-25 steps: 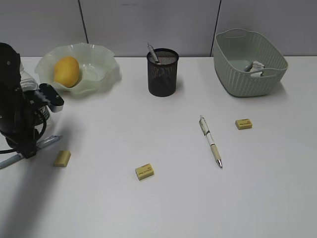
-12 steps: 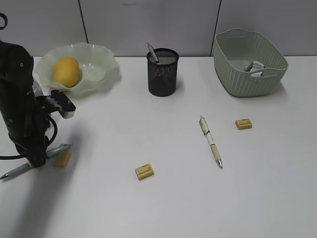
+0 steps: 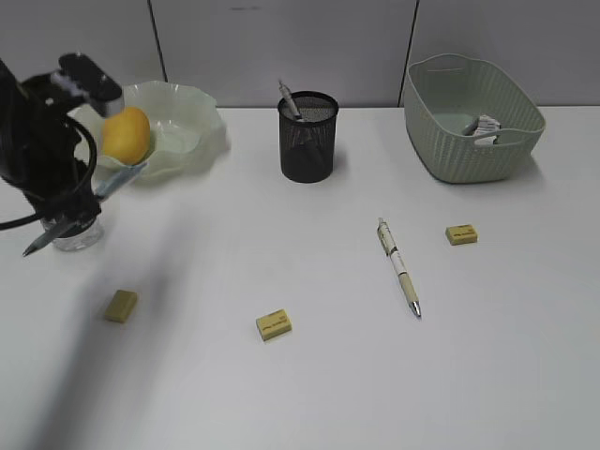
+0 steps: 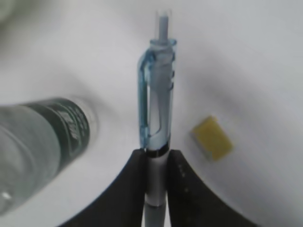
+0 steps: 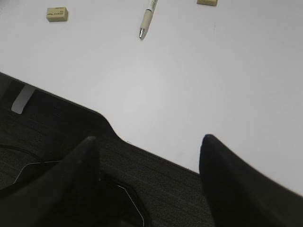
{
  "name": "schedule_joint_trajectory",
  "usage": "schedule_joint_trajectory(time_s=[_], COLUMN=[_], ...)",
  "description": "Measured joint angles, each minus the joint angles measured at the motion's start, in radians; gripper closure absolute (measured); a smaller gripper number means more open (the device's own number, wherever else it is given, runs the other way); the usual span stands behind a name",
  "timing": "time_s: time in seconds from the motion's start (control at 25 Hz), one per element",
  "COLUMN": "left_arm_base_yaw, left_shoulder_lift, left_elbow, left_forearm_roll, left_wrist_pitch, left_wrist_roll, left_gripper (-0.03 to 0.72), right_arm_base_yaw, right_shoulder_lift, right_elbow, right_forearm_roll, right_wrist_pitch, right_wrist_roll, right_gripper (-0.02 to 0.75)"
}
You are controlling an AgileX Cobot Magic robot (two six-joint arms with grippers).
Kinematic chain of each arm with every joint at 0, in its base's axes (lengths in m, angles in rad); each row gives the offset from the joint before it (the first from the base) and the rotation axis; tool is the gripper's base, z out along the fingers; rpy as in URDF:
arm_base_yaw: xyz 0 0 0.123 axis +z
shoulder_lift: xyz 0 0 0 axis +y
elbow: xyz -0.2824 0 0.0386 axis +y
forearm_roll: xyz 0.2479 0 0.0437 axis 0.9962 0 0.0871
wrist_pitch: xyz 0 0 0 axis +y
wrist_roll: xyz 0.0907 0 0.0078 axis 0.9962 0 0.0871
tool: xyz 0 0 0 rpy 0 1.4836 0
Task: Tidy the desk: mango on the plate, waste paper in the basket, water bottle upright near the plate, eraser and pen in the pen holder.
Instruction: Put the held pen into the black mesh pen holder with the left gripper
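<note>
Next, my left gripper releases the blue pen inside the black pen holder [image 3: 310,111], next to the pen that is leaning in it.
My left gripper [image 3: 82,208] is shut on a blue pen [image 3: 117,178] and holds it slanted in the air in front of the plate [image 3: 202,117]. In the left wrist view the fingers [image 4: 135,179] clamp the pen [image 4: 158,109] at its lower barrel. The mango [image 3: 127,134] lies on the plate. The water bottle [image 3: 77,234] [image 4: 42,142] stands by the plate, mostly hidden behind my arm. A second pen [image 3: 399,267] lies mid-desk. Three erasers [image 3: 121,306] [image 3: 274,324] [image 3: 461,234] lie about. The pen holder [image 3: 308,141] holds one pen. Waste paper [image 3: 486,125] sits in the basket [image 3: 450,150]. My right gripper [image 5: 149,146] is open and empty.
The right gripper hangs over the desk's front edge [image 5: 142,144], above dark floor, and is out of the exterior view. Its camera sees the beige pen's tip [image 5: 147,19] and an eraser [image 5: 57,14] farther in on the white desk [image 3: 281,394].
My left gripper has lifted the blue pen off the desk and carried it up and back toward the plate. The right gripper has not moved.
</note>
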Motion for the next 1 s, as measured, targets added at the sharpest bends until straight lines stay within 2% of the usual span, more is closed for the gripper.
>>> schedule_joint_trajectory(time_s=[0.12, 0.24, 0.36, 0.48, 0.64, 0.76, 1.0], left_arm_base_yaw=[0.0, -0.008, -0.041, -0.1, -0.184, -0.237, -0.254], left_shoulder_lift=[-0.039, -0.043, -0.043, -0.042, -0.021, 0.02, 0.161], left_elbow=[0.0, 0.001, 0.002, 0.002, 0.002, 0.001, -0.127], left_forearm_roll=[-0.124, -0.305, -0.502, -0.614, -0.638, -0.633, -0.448], left_wrist_pitch=[-0.167, -0.371, -0.614, -0.852, -1.113, -1.243, -1.284], left_wrist_roll=[0.0, 0.0, 0.0, 0.0, 0.0, -0.022, -0.274], left_gripper=[0.588, 0.588, 0.588, 0.588, 0.588, 0.588, 0.588], right_arm_base_yaw=[0.0, 0.0, 0.0, 0.0, 0.0, 0.0, 0.0], right_shoulder_lift=[0.0, 0.0, 0.0, 0.0, 0.0, 0.0, 0.0], right_elbow=[0.0, 0.0, 0.001, 0.002, 0.002, 0.002, 0.003], right_forearm_roll=[0.0, 0.0, 0.0, 0.0, 0.0, 0.0, 0.0], right_wrist_pitch=[0.0, 0.0, 0.0, -0.001, -0.001, -0.001, -0.001], right_wrist_roll=[0.0, 0.0, 0.0, 0.0, 0.0, 0.001, 0.001], right_gripper=[0.216, 0.216, 0.216, 0.216, 0.216, 0.216, 0.216])
